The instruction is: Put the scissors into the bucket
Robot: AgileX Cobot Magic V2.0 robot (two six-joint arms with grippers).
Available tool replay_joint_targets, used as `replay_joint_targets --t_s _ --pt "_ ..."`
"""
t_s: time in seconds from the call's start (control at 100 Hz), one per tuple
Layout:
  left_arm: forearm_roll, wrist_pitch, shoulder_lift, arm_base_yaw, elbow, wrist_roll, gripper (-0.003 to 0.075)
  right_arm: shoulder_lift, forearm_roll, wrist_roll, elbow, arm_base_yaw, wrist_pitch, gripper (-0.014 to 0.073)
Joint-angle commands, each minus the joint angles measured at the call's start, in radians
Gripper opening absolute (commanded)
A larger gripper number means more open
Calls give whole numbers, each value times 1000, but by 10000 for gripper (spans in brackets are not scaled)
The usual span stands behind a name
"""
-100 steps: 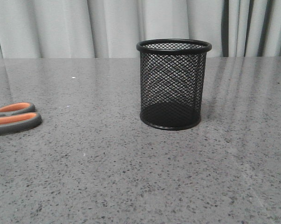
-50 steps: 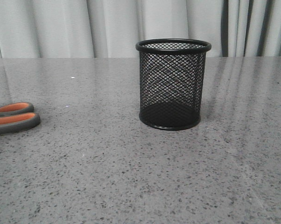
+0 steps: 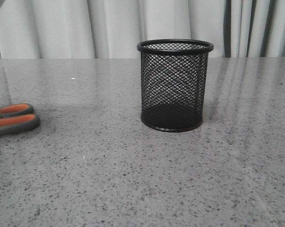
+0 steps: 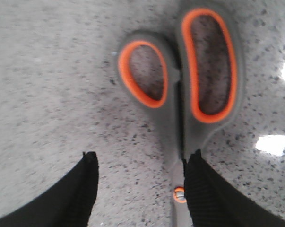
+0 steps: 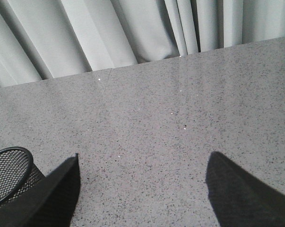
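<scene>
The robot's right gripper will next close on the grey, orange-lined handles (image 3: 32,124) of the scissors, so that the blades can go into the bucket first.
The scissors (image 3: 13,119) lie flat at the table's left edge in the front view; only their grey, orange-lined handles show there. In the left wrist view the scissors (image 4: 189,94) lie close below my left gripper (image 4: 141,158), which is open. The pivot screw sits against the inside of one fingertip (image 4: 199,179); the upper part of the blades shows between the fingertips. The black mesh bucket (image 3: 174,85) stands upright at the table's middle; its rim shows at the edge of the right wrist view (image 5: 10,175). My right gripper (image 5: 144,161) is open and empty above bare table beside the bucket.
The speckled grey table (image 3: 133,179) runs back to pale curtains (image 3: 114,26). A bright light reflection (image 4: 272,144) lies on the table beside the scissors. The edge of an arm shows in the front view's top-left corner.
The front view has shifted slightly: the scissors and the bucket sit a few pixels further left than a second ago. Nothing on the table has moved.
</scene>
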Motion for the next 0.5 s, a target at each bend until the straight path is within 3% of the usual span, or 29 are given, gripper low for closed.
replay_joint_targets --t_s 0.0,0.09,0.33,0.49 --pt "-68 13 17 29 -31 97 404 13 -10 -10 -23 1 -78 503" --pt "-98 24 56 52 -31 131 442 13 -12 -10 -7 1 -83 503" --pt "-100 17 125 94 -31 143 443 13 -12 -10 31 1 -85 503" --pt "-194 17 169 118 -31 240 442 13 -12 -10 31 1 -87 503"
